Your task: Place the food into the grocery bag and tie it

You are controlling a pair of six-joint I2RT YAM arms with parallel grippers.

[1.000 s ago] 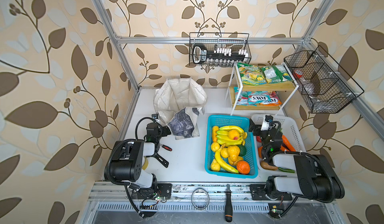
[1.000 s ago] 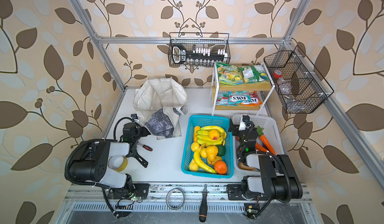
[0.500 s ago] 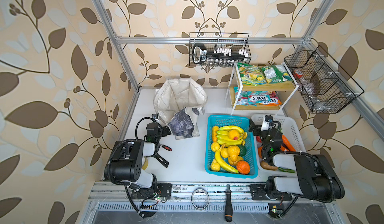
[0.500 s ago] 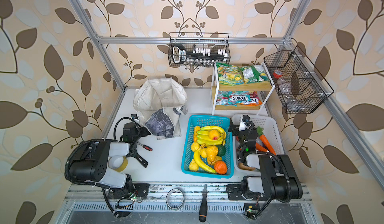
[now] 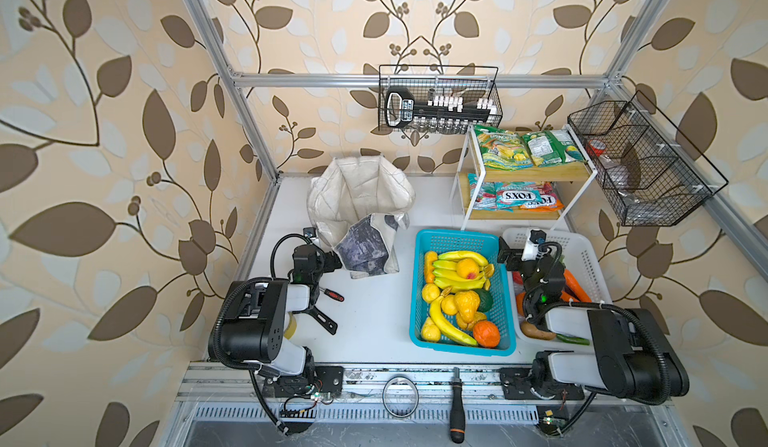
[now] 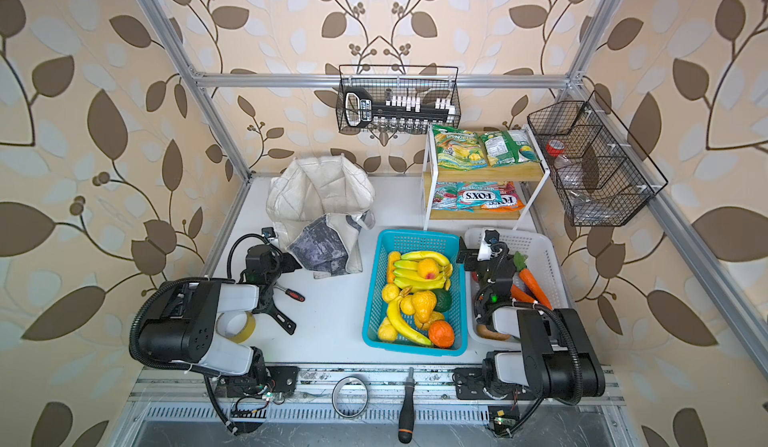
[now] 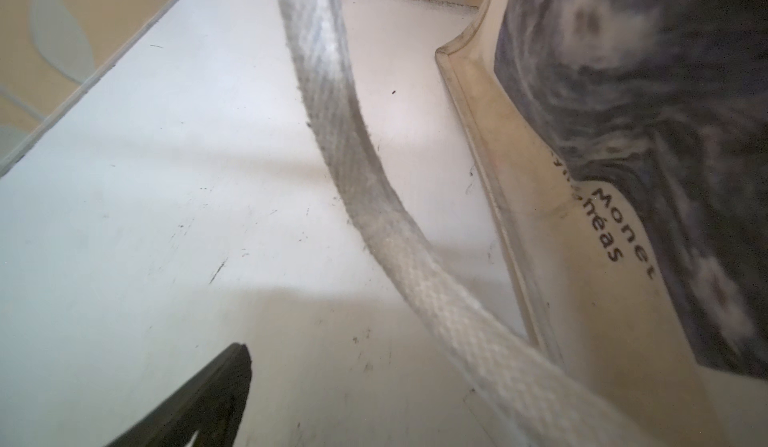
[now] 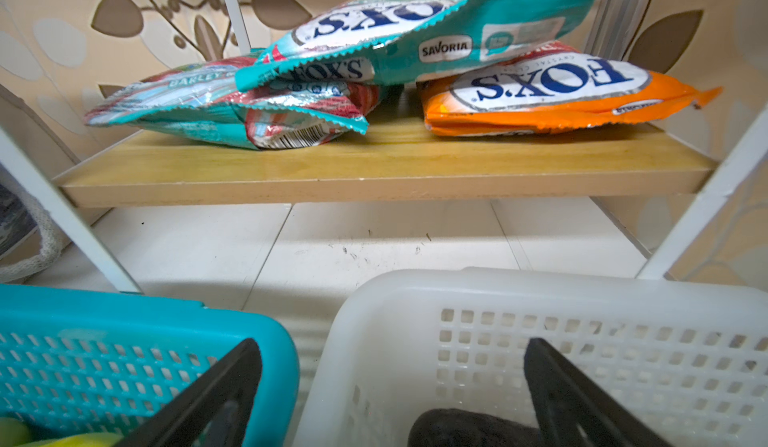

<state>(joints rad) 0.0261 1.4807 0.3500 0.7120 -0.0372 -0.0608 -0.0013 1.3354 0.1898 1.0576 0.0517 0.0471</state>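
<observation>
I will grip the side rim of the grocery bag [image 5: 316,224] nearest my left gripper, just beyond the grey-blue panel, leaving its white strap hanging free.
The grocery bag [image 5: 358,210] [image 6: 320,208], an off-white tote with a grey-blue panel, slumps open at the back left. Its white strap [image 7: 365,183] hangs loose past my left gripper [image 5: 333,263], which stands open beside the panel [image 7: 644,133]; only one of its fingers [image 7: 216,395] shows. Two green-and-yellow snack packets [image 5: 500,148] [image 6: 457,146] lie on the rack's top shelf. The carrot [image 5: 577,286] [image 6: 530,279] lies in the white basket. Yellow toy fruits [image 5: 432,292] sit in the blue basket. My right gripper [image 5: 508,258] [image 8: 390,366] is open and empty above the white basket's rim.
The blue basket [image 5: 457,239] [image 8: 124,312] and the white basket [image 5: 584,243] [image 8: 540,295] stand side by side. FOX'S packets [image 8: 544,79] fill the lower shelf. A red-handled screwdriver [image 5: 333,295], a black bracket [image 5: 325,321] and a tape roll [image 6: 235,325] lie by the left arm.
</observation>
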